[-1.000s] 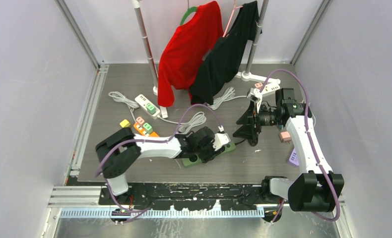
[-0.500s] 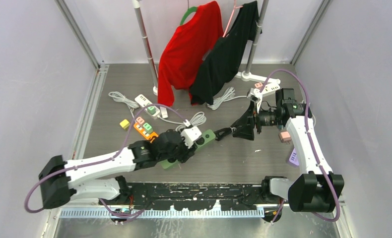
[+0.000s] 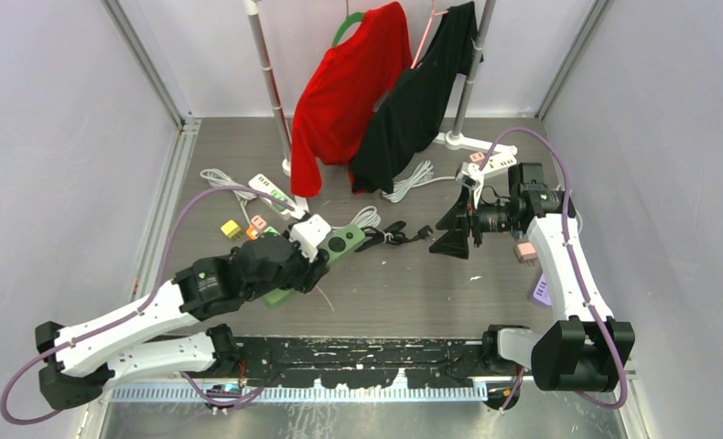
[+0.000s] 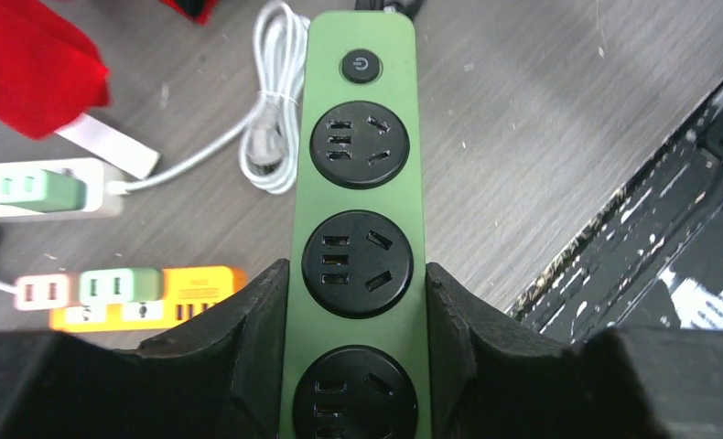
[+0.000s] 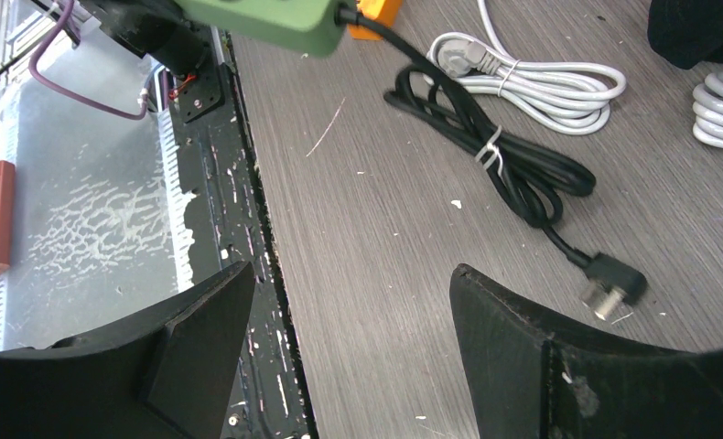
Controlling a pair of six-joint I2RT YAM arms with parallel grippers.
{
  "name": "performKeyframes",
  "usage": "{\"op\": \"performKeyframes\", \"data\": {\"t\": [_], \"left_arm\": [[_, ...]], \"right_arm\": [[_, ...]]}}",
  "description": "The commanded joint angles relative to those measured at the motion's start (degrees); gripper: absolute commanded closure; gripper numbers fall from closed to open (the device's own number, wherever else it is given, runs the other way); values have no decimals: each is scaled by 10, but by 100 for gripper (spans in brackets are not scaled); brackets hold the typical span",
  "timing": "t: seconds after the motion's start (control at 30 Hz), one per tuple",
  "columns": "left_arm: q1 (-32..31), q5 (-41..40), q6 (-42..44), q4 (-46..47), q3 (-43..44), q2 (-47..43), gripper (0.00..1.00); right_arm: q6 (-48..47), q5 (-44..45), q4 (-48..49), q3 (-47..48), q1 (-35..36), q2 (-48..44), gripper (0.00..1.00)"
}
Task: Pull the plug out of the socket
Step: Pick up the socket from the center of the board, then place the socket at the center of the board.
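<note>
Next, my left gripper lets go of the green power strip on the table [image 3: 202,241] between the yellow adapter and the white bar.
My left gripper [image 4: 358,274] is shut on the green power strip [image 4: 358,183], one finger on each long side. Its three round black sockets show no plug in them. From above, the strip [image 3: 341,241] sits left of centre under my left gripper [image 3: 296,265]. Its black cord [image 5: 509,169] lies bundled on the table and ends in a black angled plug [image 5: 616,285], loose on the wood. This plug [image 3: 428,234] lies just left of my right gripper [image 3: 456,236]. My right gripper [image 5: 353,274] is open above bare table, nothing between its fingers.
A white strip with a green adapter [image 3: 268,190], an orange strip [image 4: 147,297] and coiled white cables [image 5: 532,78] lie behind the green strip. A red shirt [image 3: 349,87] and a black one [image 3: 417,101] hang on a rack at the back. The table's front edge [image 5: 266,238] runs well in front of my right gripper.
My left arm has swung left and back, carrying the green strip with it. The black cord and plug trailed leftwards after it. My right gripper stayed almost still and open.
</note>
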Motion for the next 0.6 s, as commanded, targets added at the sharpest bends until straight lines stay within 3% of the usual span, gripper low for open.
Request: {"op": "performKeyframes", "data": {"t": [0.0, 0.3, 0.57], "left_arm": [[3, -68, 9, -18, 96, -24, 100], [19, -132, 44, -20, 178, -20, 100], [94, -154, 56, 10, 225, -20, 100]], "right_arm": [[3, -13, 10, 14, -3, -15, 17], [6, -13, 12, 12, -3, -14, 17], [7, -13, 15, 11, -3, -14, 17]]}}
